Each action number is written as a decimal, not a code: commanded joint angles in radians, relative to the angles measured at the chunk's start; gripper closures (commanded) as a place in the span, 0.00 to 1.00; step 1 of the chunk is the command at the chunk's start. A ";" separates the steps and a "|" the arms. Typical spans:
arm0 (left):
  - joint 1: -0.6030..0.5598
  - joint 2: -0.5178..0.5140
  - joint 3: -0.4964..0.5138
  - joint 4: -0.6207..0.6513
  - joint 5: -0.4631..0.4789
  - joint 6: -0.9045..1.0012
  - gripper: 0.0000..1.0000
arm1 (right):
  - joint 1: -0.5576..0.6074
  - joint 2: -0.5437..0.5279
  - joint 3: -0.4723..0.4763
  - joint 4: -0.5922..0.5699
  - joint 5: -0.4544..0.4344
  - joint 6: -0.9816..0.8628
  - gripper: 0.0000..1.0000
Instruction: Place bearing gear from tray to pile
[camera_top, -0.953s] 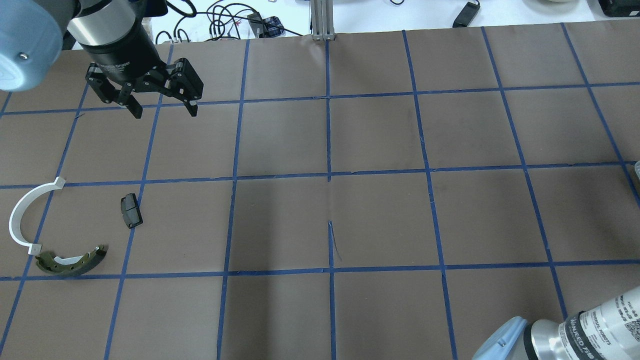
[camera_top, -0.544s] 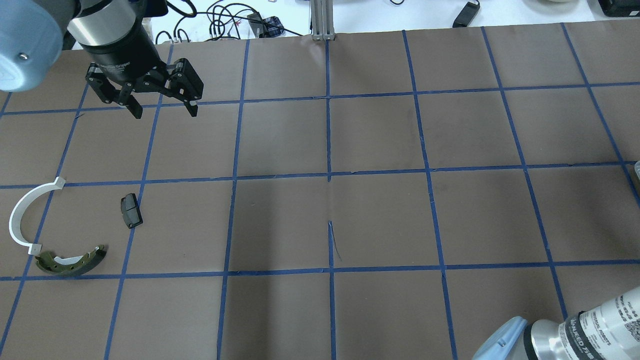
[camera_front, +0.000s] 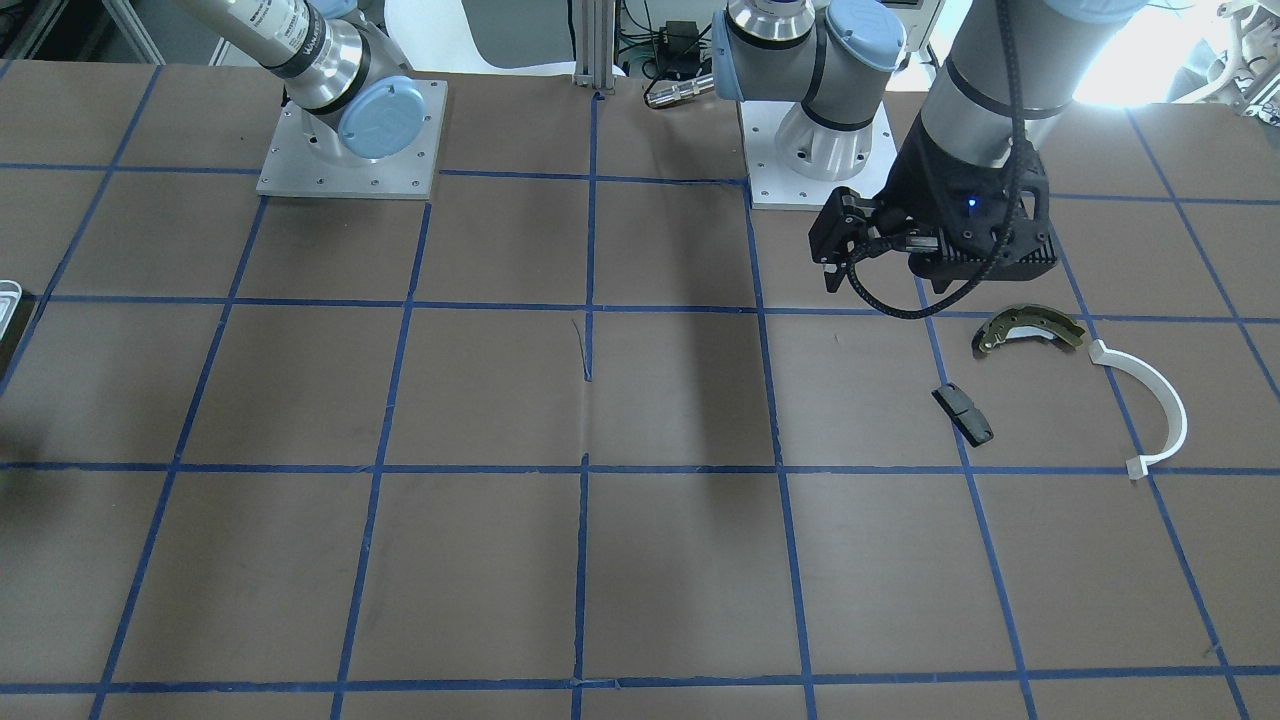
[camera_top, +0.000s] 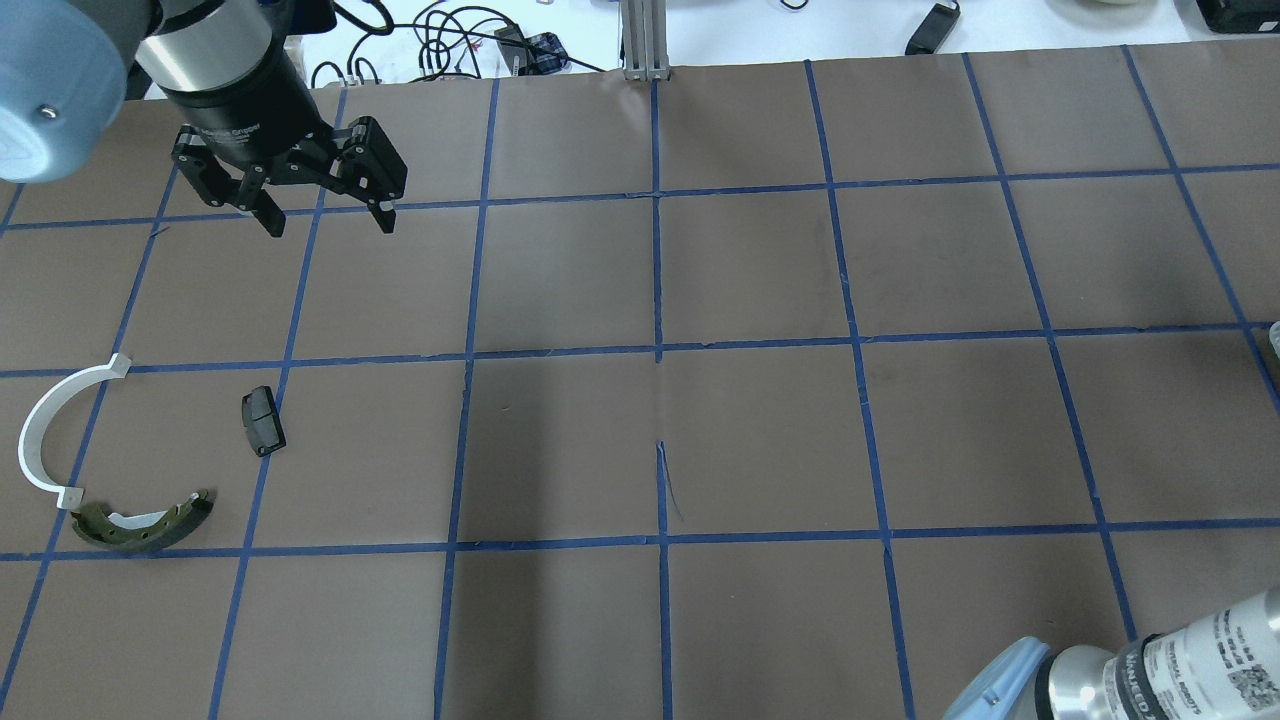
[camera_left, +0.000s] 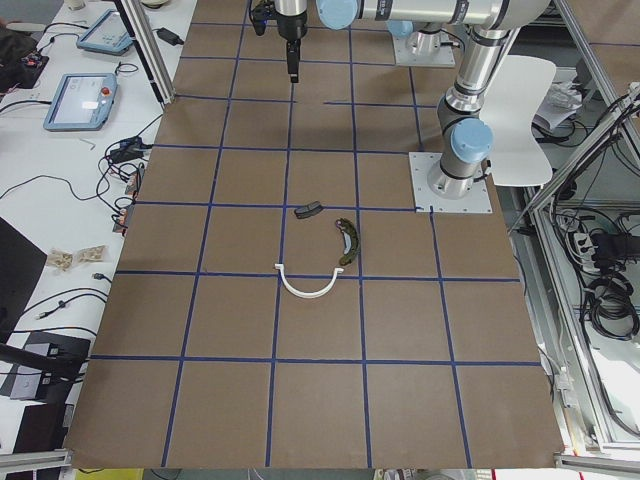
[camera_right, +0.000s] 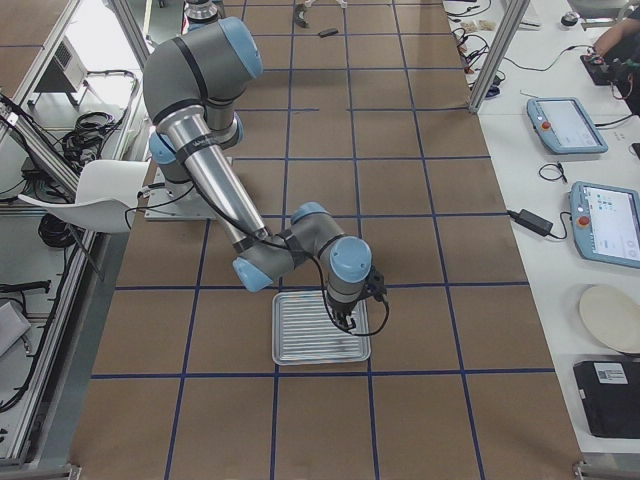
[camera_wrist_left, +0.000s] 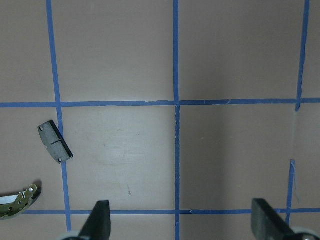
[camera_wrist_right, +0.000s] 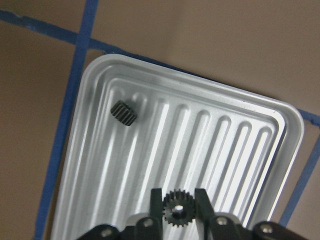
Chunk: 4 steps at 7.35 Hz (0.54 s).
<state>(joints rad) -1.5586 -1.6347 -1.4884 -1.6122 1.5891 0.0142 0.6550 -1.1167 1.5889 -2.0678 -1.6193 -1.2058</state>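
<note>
My right gripper needs to release the black bearing gear, letting it rest on the mid-mat blue tape crossing (camera_front: 583, 467) beside the gap in the broken line. The gear is still over the ribbed silver tray.
My right gripper (camera_wrist_right: 175, 202) is shut on a small black bearing gear (camera_wrist_right: 175, 209) and holds it over the ribbed silver tray (camera_wrist_right: 225, 145). A second black gear (camera_wrist_right: 123, 113) lies in the tray's far left corner. The exterior right view shows this gripper (camera_right: 340, 322) over the tray (camera_right: 300, 345). The pile is an olive brake shoe (camera_top: 145, 525), a white arc (camera_top: 50, 430) and a black block (camera_top: 262, 421). My left gripper (camera_top: 325, 215) is open and empty, hanging beyond the pile. Its wrist view shows the block (camera_wrist_left: 55, 142) and the shoe's tip (camera_wrist_left: 17, 202).
The brown mat carries a blue tape grid. Only a sliver of the tray shows in the front-facing view (camera_front: 8, 300). Cables (camera_top: 440, 40) and a metal post (camera_top: 645, 40) stand past the table's far edge. The arm bases (camera_front: 350, 140) are bolted at the robot's side.
In the overhead view the right arm at the bottom right has shifted slightly toward the lower left. The left arm and the pile parts have not moved.
</note>
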 joint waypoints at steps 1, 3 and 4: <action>0.000 0.001 -0.004 0.000 0.000 0.000 0.00 | 0.174 -0.122 0.005 0.153 -0.004 0.282 1.00; 0.000 0.001 -0.004 0.000 0.000 0.000 0.00 | 0.399 -0.163 0.005 0.222 0.019 0.656 1.00; 0.000 0.001 -0.004 0.000 0.000 0.000 0.00 | 0.537 -0.158 0.003 0.216 0.035 0.866 1.00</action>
<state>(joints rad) -1.5586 -1.6338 -1.4924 -1.6122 1.5892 0.0142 1.0262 -1.2684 1.5932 -1.8630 -1.6026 -0.5960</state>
